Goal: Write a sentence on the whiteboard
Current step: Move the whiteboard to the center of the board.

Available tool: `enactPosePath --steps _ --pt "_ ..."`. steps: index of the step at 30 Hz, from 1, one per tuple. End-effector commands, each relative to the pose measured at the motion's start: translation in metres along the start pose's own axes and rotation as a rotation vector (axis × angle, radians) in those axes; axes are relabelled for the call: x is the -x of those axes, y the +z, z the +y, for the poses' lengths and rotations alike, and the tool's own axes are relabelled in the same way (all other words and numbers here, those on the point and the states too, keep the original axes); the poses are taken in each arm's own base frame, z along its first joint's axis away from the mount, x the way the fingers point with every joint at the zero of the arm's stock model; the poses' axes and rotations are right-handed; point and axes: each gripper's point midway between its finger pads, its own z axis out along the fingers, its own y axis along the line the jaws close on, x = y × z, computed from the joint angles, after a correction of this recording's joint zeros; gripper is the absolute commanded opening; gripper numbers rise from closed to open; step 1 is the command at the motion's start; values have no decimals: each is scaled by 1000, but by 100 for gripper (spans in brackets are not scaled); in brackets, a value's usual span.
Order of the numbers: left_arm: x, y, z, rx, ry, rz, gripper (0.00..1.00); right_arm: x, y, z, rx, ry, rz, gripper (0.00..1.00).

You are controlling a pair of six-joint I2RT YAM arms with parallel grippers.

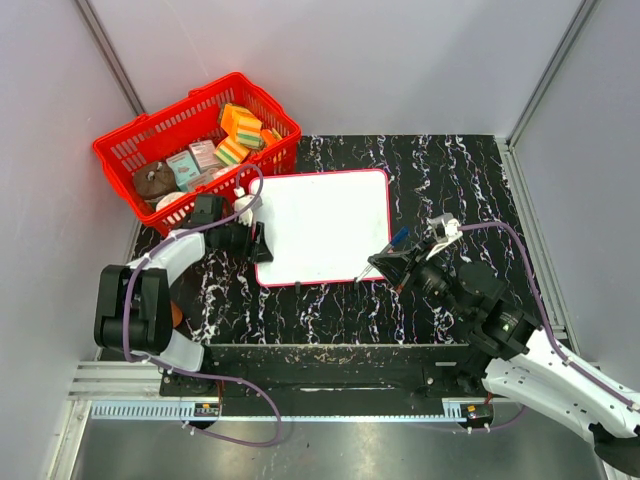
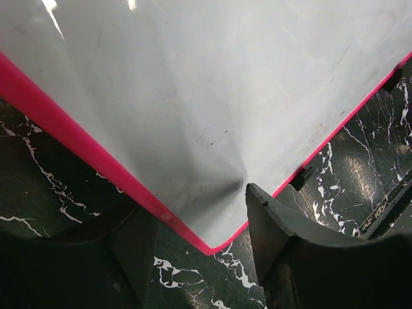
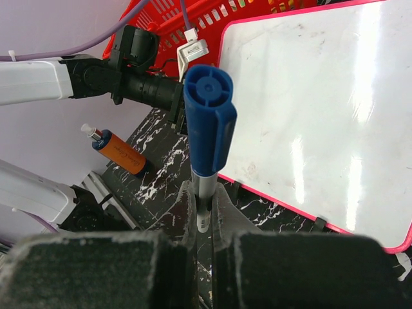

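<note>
One finger of my left gripper reaches over the whiteboard's writing side, so I will back off, turn my left gripper and pinch the whiteboard corner's red tip [image 2: 211, 248] before writing.
The whiteboard [image 1: 325, 225] lies flat in the middle of the table, white with a thin red frame. No blue writing shows on it in any view. My left gripper [image 1: 260, 243] is shut on the board's near left corner; in the left wrist view [image 2: 199, 225] that corner [image 2: 215, 241] lies between the fingers [image 2: 277, 225], gripped by them. My right gripper [image 1: 392, 262] is at the board's near right edge, shut on a marker [image 3: 209, 116] with its blue cap on. The board also shows in the right wrist view [image 3: 309, 109].
A red basket [image 1: 200, 135] with sponges and small items stands at the back left, touching the board's far left corner. An orange bottle stands on the marble table near the left arm's base. Grey walls close in the table.
</note>
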Motion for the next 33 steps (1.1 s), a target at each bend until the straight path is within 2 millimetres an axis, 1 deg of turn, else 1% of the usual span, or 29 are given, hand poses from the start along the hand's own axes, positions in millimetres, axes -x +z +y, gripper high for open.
enactPosePath --steps 1,8,15,18,21,23,29,32,33 --pt "6 -7 -15 -54 49 -45 57 9 -2 0 -11 7 -38 0" --pt "2 -8 -20 -77 60 -47 55 8 -2 -2 -16 10 -39 0" --pt "5 -13 -29 -103 71 -66 56 9 -2 -2 -19 8 -43 0" --pt "5 -14 -29 -103 82 -70 57 9 -1 -2 -19 9 -43 0" --pt "5 -17 -35 -124 104 -68 59 10 -2 -2 -19 9 -45 0" --pt "-2 -16 -39 -131 111 -38 60 11 -2 -2 -19 9 -46 0" --pt "-7 -18 -35 -101 123 -10 63 12 0 -1 -17 13 -49 0" --pt "-6 -19 -32 -82 127 -10 68 13 -1 0 -15 13 -49 0" --pt "-5 -19 -30 -70 130 -9 71 14 -2 0 -16 13 -53 0"
